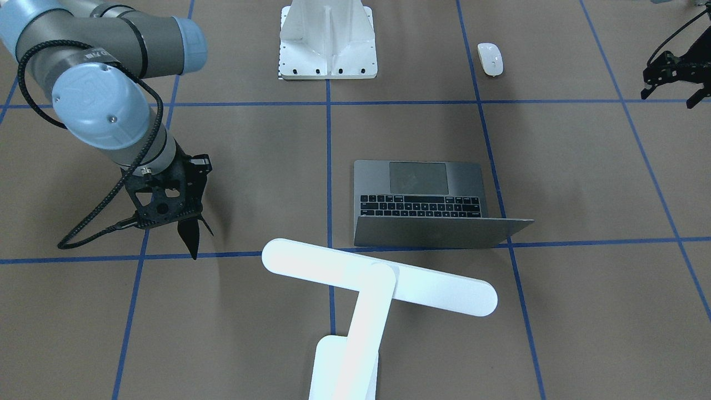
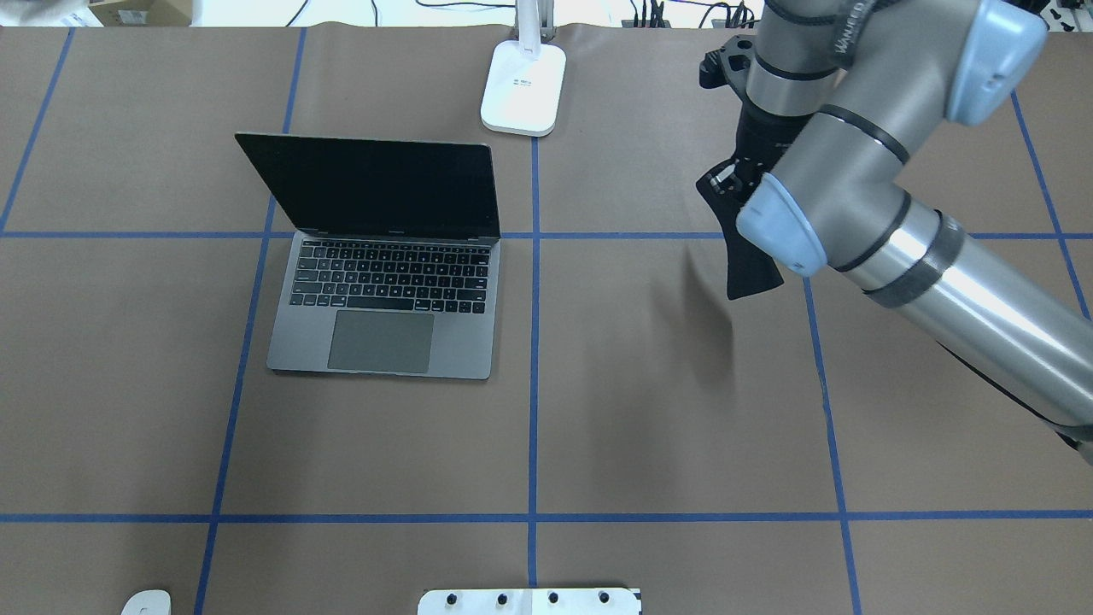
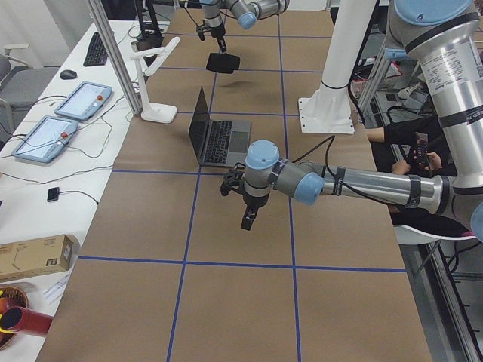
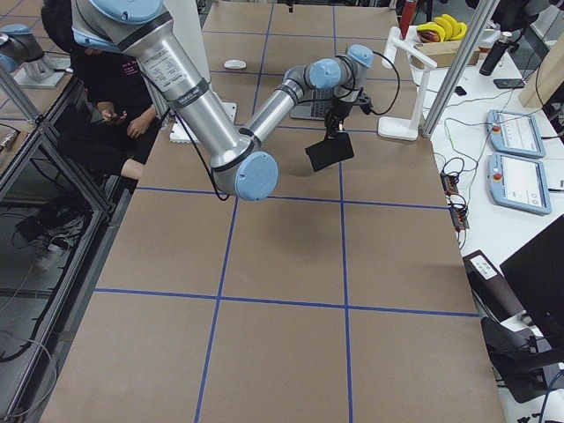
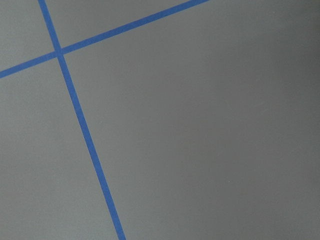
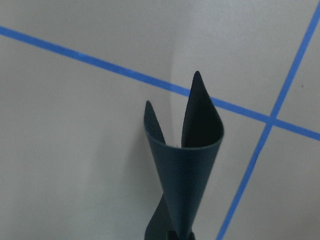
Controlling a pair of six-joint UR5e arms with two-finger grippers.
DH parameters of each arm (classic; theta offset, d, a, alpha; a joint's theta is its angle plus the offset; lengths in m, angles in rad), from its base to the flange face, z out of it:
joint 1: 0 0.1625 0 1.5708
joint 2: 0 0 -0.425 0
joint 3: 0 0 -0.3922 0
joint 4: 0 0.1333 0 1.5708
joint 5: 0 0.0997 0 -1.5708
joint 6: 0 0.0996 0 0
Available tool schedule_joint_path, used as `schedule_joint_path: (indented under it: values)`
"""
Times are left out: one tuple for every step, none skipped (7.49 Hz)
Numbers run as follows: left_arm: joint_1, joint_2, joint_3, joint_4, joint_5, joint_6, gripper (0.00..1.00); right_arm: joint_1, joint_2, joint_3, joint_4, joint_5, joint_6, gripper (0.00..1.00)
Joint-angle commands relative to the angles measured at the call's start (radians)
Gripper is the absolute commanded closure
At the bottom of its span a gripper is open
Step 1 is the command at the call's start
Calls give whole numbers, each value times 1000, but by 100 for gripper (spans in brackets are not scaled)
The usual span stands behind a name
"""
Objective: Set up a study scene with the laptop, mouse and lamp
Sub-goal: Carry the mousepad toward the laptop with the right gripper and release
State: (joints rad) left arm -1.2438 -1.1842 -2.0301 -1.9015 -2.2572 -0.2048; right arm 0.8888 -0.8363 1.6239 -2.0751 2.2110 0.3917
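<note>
The black mouse pad will go down on the brown table [image 1: 241, 210] [image 6: 112, 154] between the laptop and my right gripper, and that gripper will put it there.
The laptop [image 1: 422, 194] lies open left of the table's middle in the overhead view [image 2: 384, 316], its dark screen towards the robot. The white mouse [image 1: 490, 58] lies at the near left edge [image 2: 147, 603]. The lamp stands at the far edge, its base [image 2: 523, 85] on the centre line and its bar head [image 1: 377, 275] level above the table. My right gripper [image 1: 182, 219] is shut on a black mouse pad [image 2: 750, 265], which hangs curled above the table right of the laptop [image 6: 185, 150]. My left gripper [image 1: 669, 97] is open and empty, far to the left.
The white ribbed pedestal [image 1: 328, 39] stands at the near middle edge, also in the overhead view [image 2: 529, 600]. Blue tape lines [image 2: 534, 342] divide the brown table. Tablets and cables lie on a side bench [image 4: 515, 141] beyond the far edge. A seated person [image 3: 411, 147] is near the pedestal.
</note>
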Motion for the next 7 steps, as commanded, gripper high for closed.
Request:
schedule_joint_path:
  values:
    - [3,2,2,-27,-2,-30,0,-7,92,-110,-9,68,6,86]
    - [3,2,2,-28,-1,-30,0,-7,103,-96,-54,75,12,86]
    - [3,3,2,-28,-1,-28,0,-7,127,-60,-136,75,12,86]
    - [3,3,2,-28,-1,-28,0,-5,128,-26,-179,76,12,86]
    - [3,3,4,-30,-1,-27,0,-5,131,6,-222,76,12,86]
    - [3,3,4,-30,-1,-25,0,-5,128,23,-236,76,12,85]
    - [3,3,4,-30,-1,-25,0,-5,123,22,-235,76,12,82]
